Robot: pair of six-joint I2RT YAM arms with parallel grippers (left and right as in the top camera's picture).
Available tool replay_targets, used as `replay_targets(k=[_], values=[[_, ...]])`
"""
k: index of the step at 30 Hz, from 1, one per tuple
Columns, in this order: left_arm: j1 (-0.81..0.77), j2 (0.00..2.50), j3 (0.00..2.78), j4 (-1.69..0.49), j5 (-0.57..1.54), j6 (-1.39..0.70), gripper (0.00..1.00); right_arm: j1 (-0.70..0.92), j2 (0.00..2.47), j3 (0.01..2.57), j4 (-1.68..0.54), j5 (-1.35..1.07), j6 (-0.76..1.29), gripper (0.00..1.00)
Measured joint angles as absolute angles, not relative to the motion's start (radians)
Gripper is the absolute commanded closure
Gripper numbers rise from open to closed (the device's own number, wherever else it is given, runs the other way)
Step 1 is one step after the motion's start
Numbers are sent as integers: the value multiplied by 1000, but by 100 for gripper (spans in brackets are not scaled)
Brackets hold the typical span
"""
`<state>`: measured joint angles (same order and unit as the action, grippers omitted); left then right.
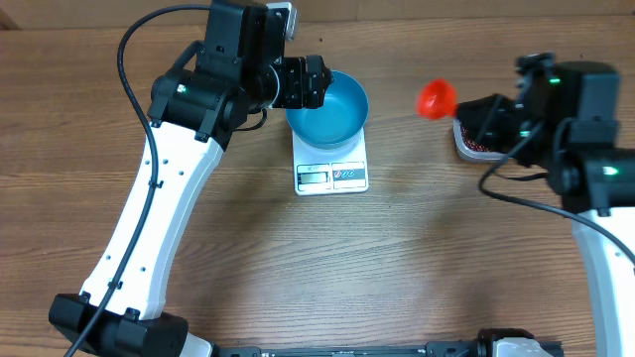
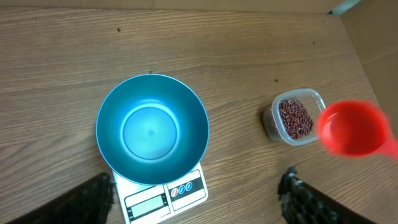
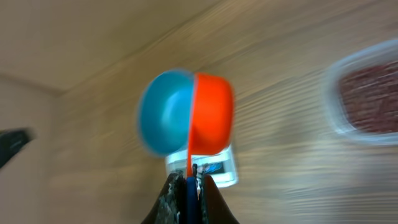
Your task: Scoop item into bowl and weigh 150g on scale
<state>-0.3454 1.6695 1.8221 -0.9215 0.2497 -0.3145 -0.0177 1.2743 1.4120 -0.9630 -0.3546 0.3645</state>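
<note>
Next, I will move my left gripper to the white scale's front edge (image 1: 348, 192) (image 2: 191, 206), beside the buttons, and close its empty fingers there.
The blue bowl (image 1: 335, 109) stands empty on the white scale (image 1: 332, 176). My left gripper (image 1: 316, 83) hovers at the bowl's left rim; in the left wrist view it (image 2: 198, 182) is open, its fingers wide on either side of the bowl (image 2: 152, 127) and scale (image 2: 165, 199), holding nothing. My right gripper (image 3: 188, 180) is shut on the handle of a red scoop (image 3: 211, 115). The scoop (image 1: 437, 97) hangs in the air between the bowl and a clear tub (image 1: 474, 141), and looks empty (image 2: 351, 127). The beans (image 2: 294, 118) lie in that tub.
The clear tub (image 2: 314, 98) sits on the wooden table to the right of the scale, partly under the right arm (image 1: 585, 149). The left arm (image 1: 149, 218) stretches across the table's left side. Bare wood (image 1: 397, 258) lies in front of the scale.
</note>
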Motion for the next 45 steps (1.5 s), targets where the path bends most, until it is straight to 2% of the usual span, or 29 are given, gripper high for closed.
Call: replay_targets(k=[9, 19, 21, 24, 28, 37, 45], values=[[-345, 1670, 1822, -884, 250, -215, 9, -193, 1278, 1418, -1035, -273, 204, 96], [-350, 1670, 1822, -870, 250, -96, 9, -263, 1286, 1418, -1084, -192, 124, 96], [-364, 1670, 1822, -880, 250, -93, 12, -271, 1286, 1418, -1084, -182, 112, 96], [-396, 1670, 1822, -900, 249, -82, 21, -280, 1286, 1418, -1084, -174, 100, 96], [-462, 1670, 1822, -918, 249, -75, 26, -282, 1288, 1418, -1085, -168, 95, 96], [-563, 1687, 1822, -982, 155, -168, 32, -282, 1342, 1418, -1101, -167, 92, 96], [-616, 1747, 1822, -1004, 128, -264, 32, -282, 1363, 1418, -1127, -181, 103, 96]])
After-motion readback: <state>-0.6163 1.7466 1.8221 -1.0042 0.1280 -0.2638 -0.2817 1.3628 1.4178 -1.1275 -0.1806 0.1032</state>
